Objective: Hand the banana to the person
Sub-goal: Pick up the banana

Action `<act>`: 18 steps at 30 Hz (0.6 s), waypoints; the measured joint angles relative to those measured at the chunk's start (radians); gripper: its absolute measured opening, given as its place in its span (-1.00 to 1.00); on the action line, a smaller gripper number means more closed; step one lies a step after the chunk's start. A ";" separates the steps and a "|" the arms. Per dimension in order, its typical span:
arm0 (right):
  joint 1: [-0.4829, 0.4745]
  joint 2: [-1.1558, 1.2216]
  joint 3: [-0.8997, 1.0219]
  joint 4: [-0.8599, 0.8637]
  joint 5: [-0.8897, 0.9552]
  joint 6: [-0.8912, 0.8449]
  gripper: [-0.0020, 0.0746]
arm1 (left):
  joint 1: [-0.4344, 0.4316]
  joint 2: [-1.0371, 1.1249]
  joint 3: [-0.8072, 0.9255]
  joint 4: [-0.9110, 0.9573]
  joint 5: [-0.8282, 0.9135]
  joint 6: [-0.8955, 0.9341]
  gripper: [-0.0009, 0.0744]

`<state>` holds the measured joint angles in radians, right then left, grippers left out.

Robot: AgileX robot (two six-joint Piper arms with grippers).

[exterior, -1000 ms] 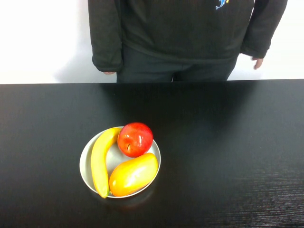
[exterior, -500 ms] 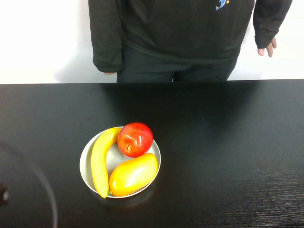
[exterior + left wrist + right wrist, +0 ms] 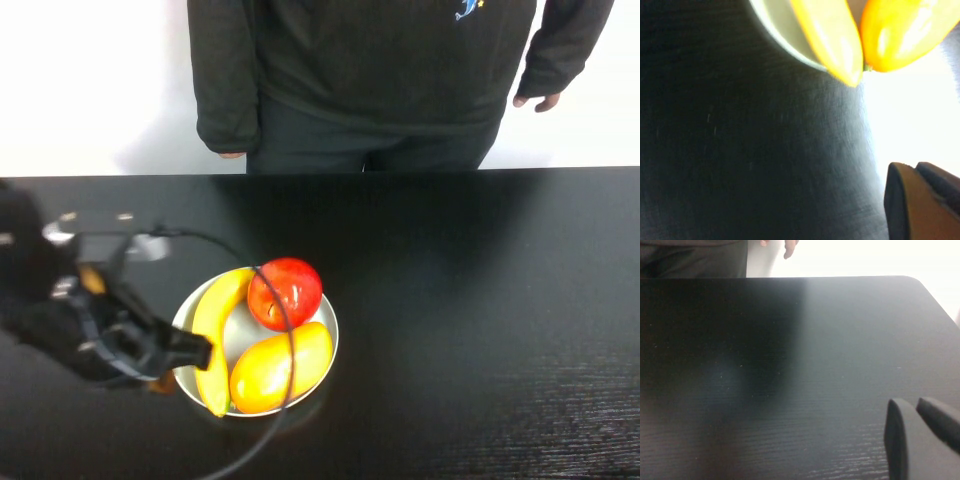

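My left gripper will next grab the middle (image 3: 209, 322) of the banana, about halfway between the banana's two ends.
The banana (image 3: 212, 335) lies along the left side of a pale plate (image 3: 331, 335) near the middle of the black table. My left gripper (image 3: 175, 365) hovers low just left of the plate, beside the banana's near end and apart from it. In the left wrist view the banana's tip (image 3: 832, 40) sits ahead of my left gripper (image 3: 912, 167), whose fingers are together and hold nothing. The person (image 3: 380, 70) stands behind the far table edge, arms hanging. My right gripper (image 3: 914, 402) is out of the high view, shut and empty over bare table.
A red apple (image 3: 285, 292) and a yellow-orange mango (image 3: 280, 367) share the plate, touching the banana. The mango (image 3: 905, 30) also shows in the left wrist view. A black cable (image 3: 270, 400) from my left arm loops over the plate. The person's hand (image 3: 790, 246) shows beyond the far edge.
My left arm has swung in from the lower left and now sits beside the plate. The person's hand at the right has risen a little. The fruit has not moved.
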<state>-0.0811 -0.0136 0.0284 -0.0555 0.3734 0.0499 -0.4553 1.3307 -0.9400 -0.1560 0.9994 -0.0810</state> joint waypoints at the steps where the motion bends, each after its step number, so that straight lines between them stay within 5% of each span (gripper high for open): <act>1: 0.000 0.000 0.000 0.000 0.000 0.000 -0.97 | -0.023 0.033 -0.016 0.024 -0.014 -0.007 -0.99; 6: 0.000 0.000 0.000 0.000 0.000 0.000 -0.97 | -0.056 0.177 -0.093 0.121 -0.088 -0.015 -0.78; 13: 0.000 0.000 0.000 0.000 0.000 0.000 -0.97 | -0.056 0.342 -0.183 0.156 -0.157 0.013 0.09; 18: 0.000 0.000 0.000 0.000 0.000 0.000 -0.97 | -0.056 0.437 -0.225 0.191 -0.201 0.014 0.21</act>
<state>-0.0811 -0.0136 0.0284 -0.0555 0.3734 0.0499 -0.5111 1.7677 -1.1648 0.0345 0.7989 -0.0665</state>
